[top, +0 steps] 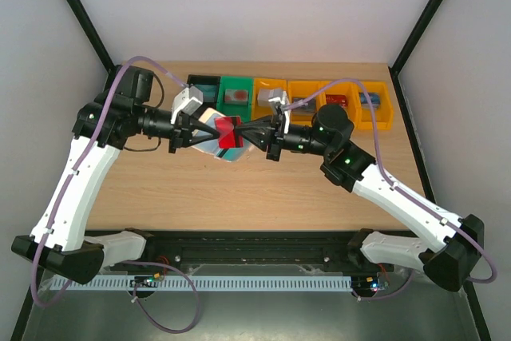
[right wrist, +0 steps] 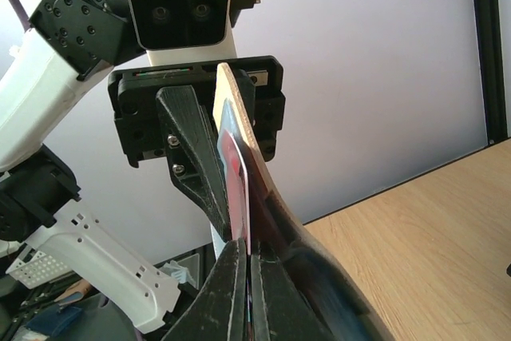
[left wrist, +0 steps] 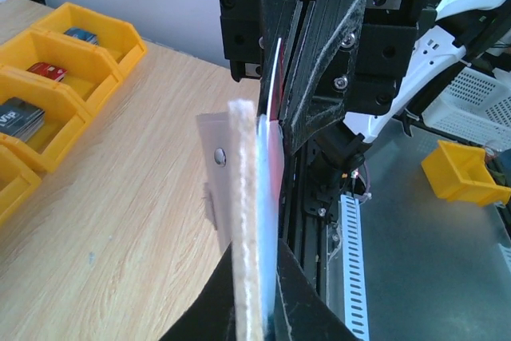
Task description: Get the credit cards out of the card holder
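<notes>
The robot's left gripper will release the card holder midway (top: 202, 170) between the black bin and the near edge of the table. The holder is now held above the table.
My left gripper (top: 196, 129) is shut on the card holder (top: 214, 146), a white wallet with pale blue sleeves, and holds it above the table. In the left wrist view the holder (left wrist: 242, 197) stands edge-on between the jaws of the left gripper (left wrist: 259, 277). My right gripper (top: 243, 135) faces it and is shut on a red credit card (top: 228, 128) that sticks out of the holder. In the right wrist view the right gripper (right wrist: 254, 249) pinches the red card (right wrist: 235, 173), with the holder (right wrist: 231, 101) behind it.
A row of bins stands at the table's far edge: a black bin (top: 203, 84), a green bin (top: 235, 97) and several orange bins (top: 351, 105), some holding cards. The orange bins also show in the left wrist view (left wrist: 48, 77).
</notes>
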`<state>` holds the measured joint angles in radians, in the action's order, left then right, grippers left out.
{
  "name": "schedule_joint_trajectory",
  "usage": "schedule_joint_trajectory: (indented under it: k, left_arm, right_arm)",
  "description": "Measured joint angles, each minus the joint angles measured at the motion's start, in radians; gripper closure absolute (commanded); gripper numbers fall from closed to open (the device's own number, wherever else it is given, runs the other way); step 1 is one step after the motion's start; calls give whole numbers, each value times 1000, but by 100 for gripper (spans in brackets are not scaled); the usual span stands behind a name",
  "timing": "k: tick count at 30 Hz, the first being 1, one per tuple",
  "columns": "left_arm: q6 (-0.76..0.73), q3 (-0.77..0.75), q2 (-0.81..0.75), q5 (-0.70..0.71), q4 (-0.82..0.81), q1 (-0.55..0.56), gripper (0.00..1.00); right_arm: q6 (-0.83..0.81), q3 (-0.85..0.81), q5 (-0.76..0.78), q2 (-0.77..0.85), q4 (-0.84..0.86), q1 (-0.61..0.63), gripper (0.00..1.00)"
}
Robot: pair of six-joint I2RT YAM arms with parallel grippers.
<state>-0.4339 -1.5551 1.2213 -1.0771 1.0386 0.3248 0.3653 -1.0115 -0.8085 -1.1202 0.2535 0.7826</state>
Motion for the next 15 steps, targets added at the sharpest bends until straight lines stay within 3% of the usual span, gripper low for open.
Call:
schedule_joint_trajectory:
  k: [6, 11, 15]
  left_arm:
    - [20, 5, 0, 3, -10, -6, 98]
    - [64, 39, 0, 4, -79, -13, 98]
    - [115, 93, 1, 19, -141, -44, 98]
  right_arm:
    - [8, 0, -2, -8, 4, -4, 98]
    - [-1, 5, 85, 21, -48, -14, 98]
    - [26, 42, 102, 58, -78, -120, 98]
